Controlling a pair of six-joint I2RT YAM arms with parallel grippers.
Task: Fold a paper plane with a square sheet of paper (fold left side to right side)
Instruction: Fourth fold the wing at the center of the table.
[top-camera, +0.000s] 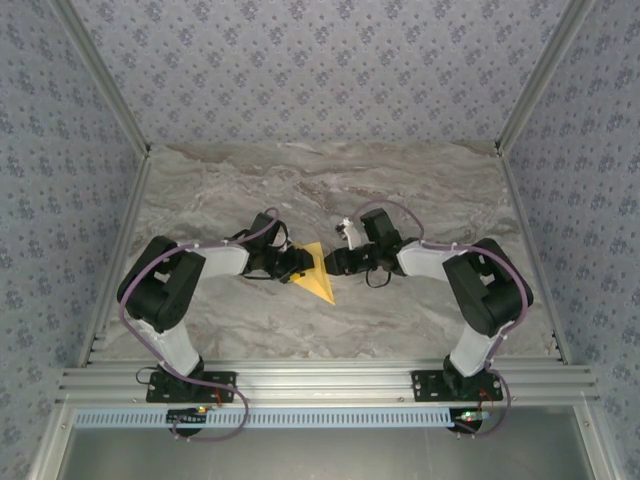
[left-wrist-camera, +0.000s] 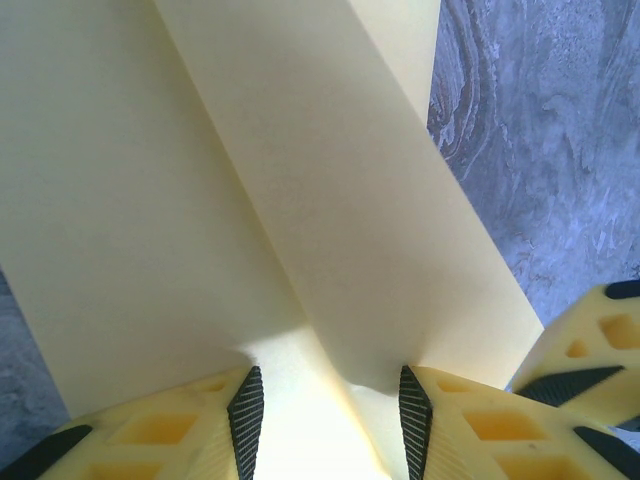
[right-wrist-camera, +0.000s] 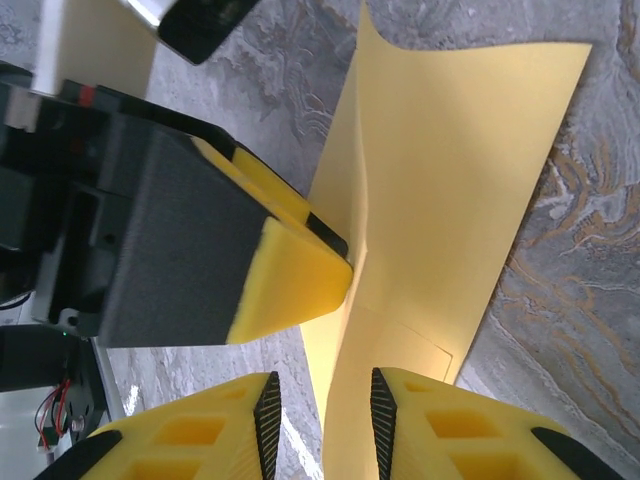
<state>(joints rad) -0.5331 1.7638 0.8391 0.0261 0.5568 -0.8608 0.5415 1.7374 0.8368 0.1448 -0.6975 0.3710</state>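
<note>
The raised flap sits loose between the open fingers of my right gripper, so next my right gripper moves in closer and pinches the flap's edge (right-wrist-camera: 358, 285) near my left gripper.
The yellow-orange sheet of paper (top-camera: 319, 279) lies partly folded at the table's middle, one flap standing up between the two grippers. My left gripper (top-camera: 303, 266) meets it from the left. In the left wrist view the paper (left-wrist-camera: 300, 200) spreads over the fingertips, and a curved flap runs down between the jaws of my left gripper (left-wrist-camera: 330, 410), which stand apart. My right gripper (top-camera: 330, 264) faces it from the right. In the right wrist view the raised flap (right-wrist-camera: 450, 180) passes between my right gripper's (right-wrist-camera: 325, 420) parted jaws, brushing the right pad. The left gripper's finger (right-wrist-camera: 295, 275) touches the flap's far side.
The marble tabletop (top-camera: 400, 190) stretches free behind and to both sides of the paper. An aluminium rail (top-camera: 330, 380) carries both arm bases at the near edge. Patterned walls with metal posts (top-camera: 530, 90) close the left, right and back.
</note>
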